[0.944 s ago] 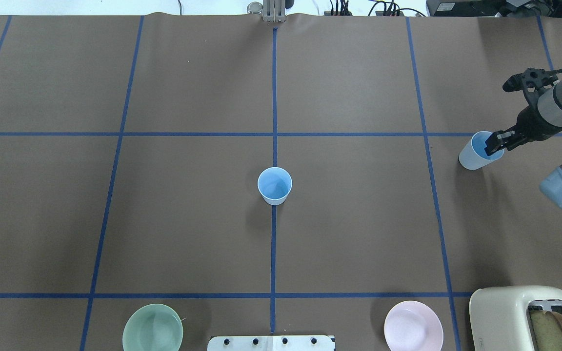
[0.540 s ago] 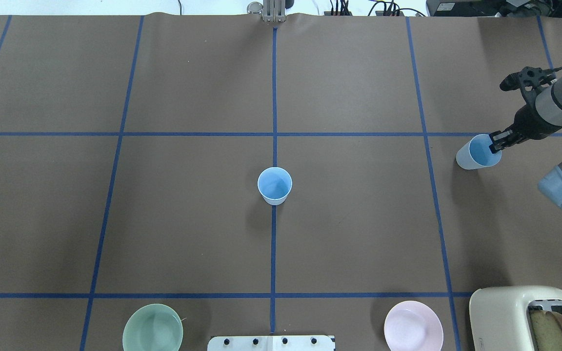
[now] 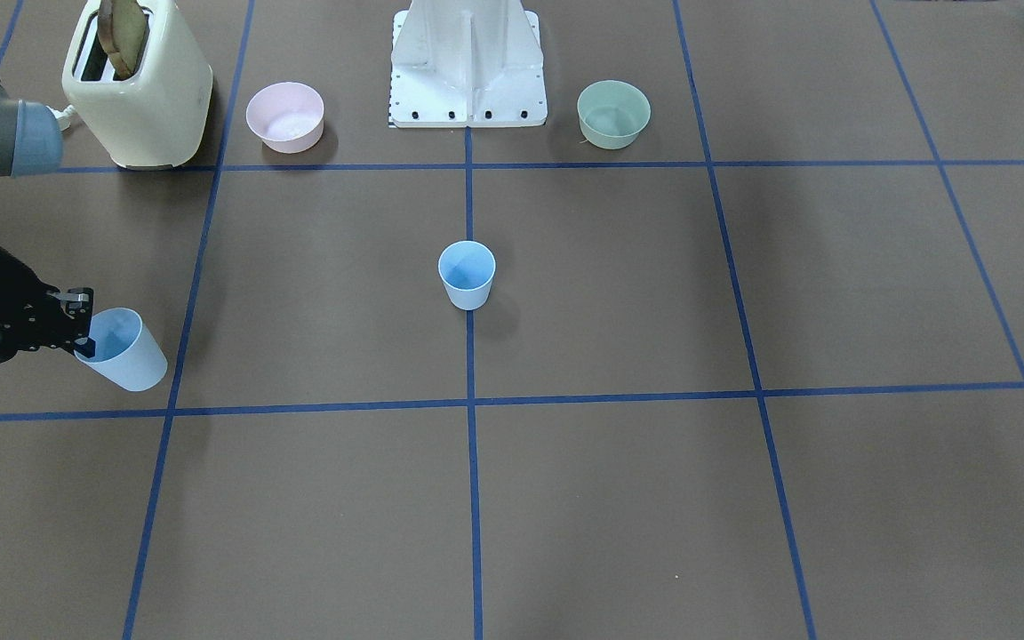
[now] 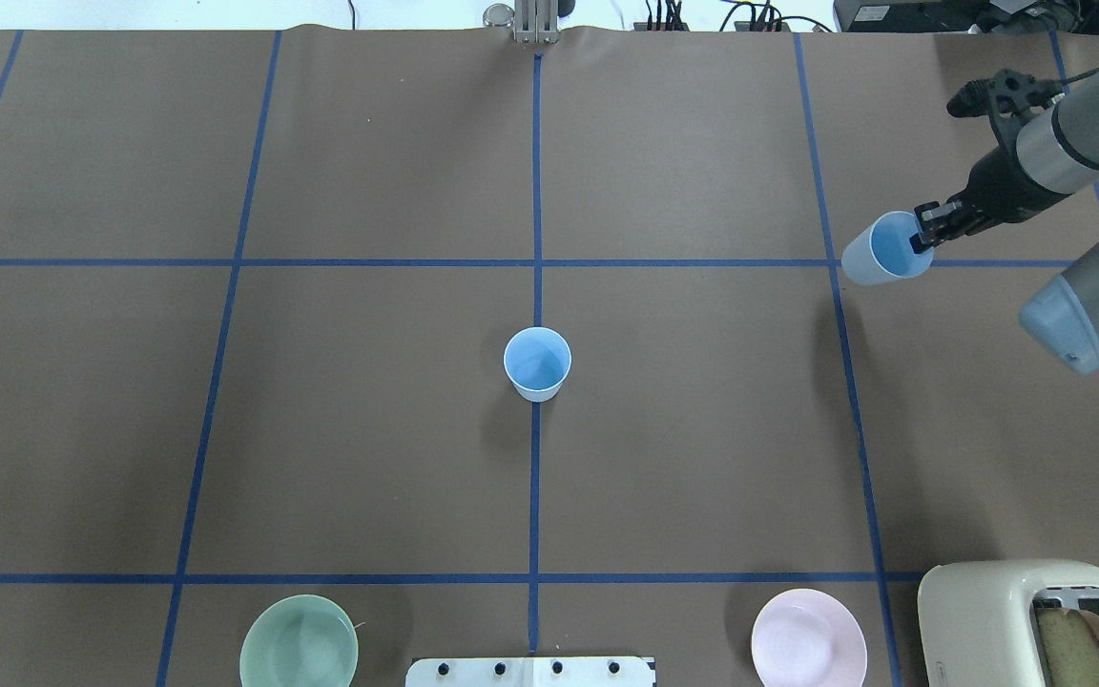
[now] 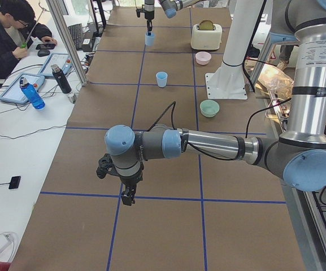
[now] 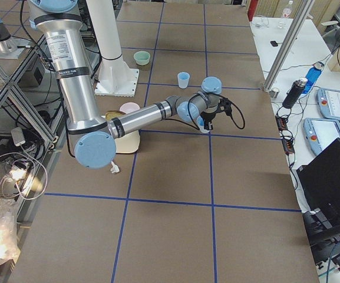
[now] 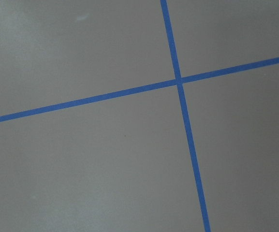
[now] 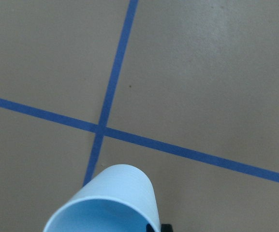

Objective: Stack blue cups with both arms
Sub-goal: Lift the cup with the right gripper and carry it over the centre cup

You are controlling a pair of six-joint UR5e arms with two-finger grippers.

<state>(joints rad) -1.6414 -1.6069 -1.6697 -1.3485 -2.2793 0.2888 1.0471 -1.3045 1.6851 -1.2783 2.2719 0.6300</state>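
Note:
The second blue cup, now held tilted above the table, will be let go by my right gripper inside the upright blue cup at the table's centre (image 3: 467, 262).
One blue cup (image 4: 537, 363) stands upright at the table's centre, also in the front view (image 3: 467, 274). My right gripper (image 4: 922, 234) is shut on the rim of the second blue cup (image 4: 876, 250), one finger inside it, and holds it tilted above the table at the right. It shows in the front view (image 3: 123, 351) and the right wrist view (image 8: 108, 203). My left gripper (image 5: 127, 196) shows only in the exterior left view, hanging over bare table far from both cups; I cannot tell whether it is open or shut.
A cream toaster (image 4: 1026, 620) with bread, a pink bowl (image 4: 808, 637) and a mint-green bowl (image 4: 299, 641) sit along the near edge beside the white pedestal (image 3: 468, 62). Blue tape lines grid the brown table.
My right gripper has lifted the blue cup off the table and carried it left and farther from the robot. The centre cup has not moved.

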